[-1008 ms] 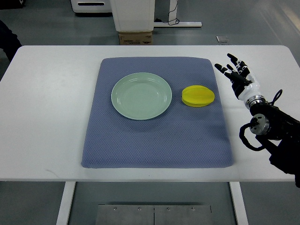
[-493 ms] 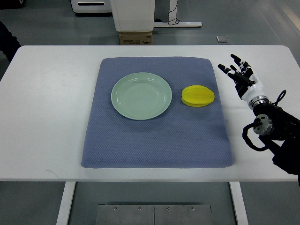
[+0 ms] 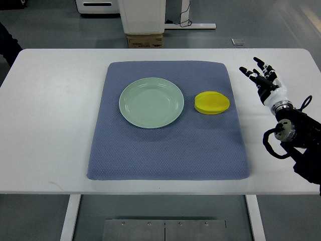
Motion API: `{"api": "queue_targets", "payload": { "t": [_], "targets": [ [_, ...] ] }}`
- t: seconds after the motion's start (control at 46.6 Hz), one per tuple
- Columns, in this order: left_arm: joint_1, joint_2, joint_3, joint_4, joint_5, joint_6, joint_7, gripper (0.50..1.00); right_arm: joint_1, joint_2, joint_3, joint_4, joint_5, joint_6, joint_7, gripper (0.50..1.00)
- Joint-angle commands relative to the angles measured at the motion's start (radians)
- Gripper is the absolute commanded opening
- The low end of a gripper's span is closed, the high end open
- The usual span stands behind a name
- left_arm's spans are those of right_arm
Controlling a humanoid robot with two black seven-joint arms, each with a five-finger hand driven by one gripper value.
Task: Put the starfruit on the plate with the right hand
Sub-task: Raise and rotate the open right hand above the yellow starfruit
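Note:
Next, I close my right gripper around the starfruit's end [image 3: 222, 103] farthest from the pale green plate, on the yellow starfruit.
A yellow starfruit [image 3: 212, 102] lies on the blue mat [image 3: 168, 150], just right of a pale green plate [image 3: 151, 102] that holds nothing. My right hand [image 3: 262, 76] hovers over the white table to the right of the mat, fingers spread and empty, about a hand's width from the starfruit. Its black arm comes in from the lower right edge. The left arm is out of view.
The white table [image 3: 50, 125] carries only the mat and its objects. Beyond the far edge stand a cardboard box [image 3: 144, 41] and a white bin [image 3: 142, 15] on the floor. A dark shape [image 3: 7, 40] shows at the far left edge.
My right hand has drifted to the right and slightly away from the starfruit, staying open. The starfruit and plate have not moved.

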Motion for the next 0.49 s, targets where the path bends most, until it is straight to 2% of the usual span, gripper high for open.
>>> {"api": "queue_targets", "payload": {
  "t": [0.0,0.257,0.472],
  "targets": [
    [0.0,0.0,0.001,-0.001,0.0,0.0,0.0,1.0,-0.002,-0.002,0.033,-0.006,0.0,-0.002,-0.004,1.0],
    [0.0,0.0,0.001,0.001,0.0,0.0,0.0,1.0,0.012,-0.003,0.045,-0.026,0.0,-0.003,-0.008,1.0],
    [0.0,0.0,0.001,0.001,0.0,0.0,0.0,1.0,0.033,0.0,0.054,-0.127,0.0,0.0,0.002,1.0]
  ]
}}
